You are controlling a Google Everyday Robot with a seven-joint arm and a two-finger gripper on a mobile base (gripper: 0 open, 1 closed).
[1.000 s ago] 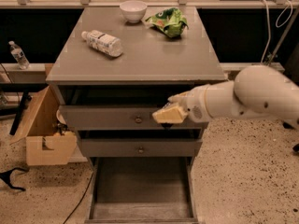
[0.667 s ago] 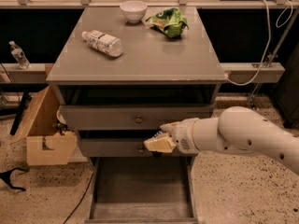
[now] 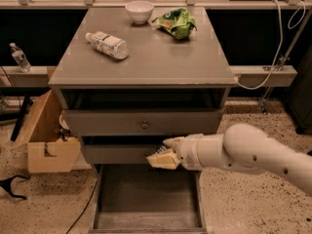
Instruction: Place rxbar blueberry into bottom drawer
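Note:
The robot's gripper needs to release the rxbar blueberry near the middle of the bottom drawer's plain grey bottom (image 3: 138,195). The rxbar is now still high above that drawer.
The bottom drawer (image 3: 144,199) of the grey cabinet is pulled out, and its plain grey floor shows. My gripper (image 3: 164,153) reaches in from the right, in front of the middle drawer's face and still high above the open bottom drawer. It is shut on the rxbar blueberry (image 3: 162,149), of which only a dark sliver with pale marks shows between the cream fingers (image 3: 161,161). The two upper drawers with round knobs are pushed in.
On the cabinet top lie a clear bottle with a white label (image 3: 107,44), a white bowl (image 3: 139,9) and a green snack bag (image 3: 175,23). A cardboard box (image 3: 48,145) stands on the floor to the left. A cable hangs at the right.
My arm has come down from the top drawer's face to the middle drawer's face, moving left and closer to the open bottom drawer. The bar stays in the gripper.

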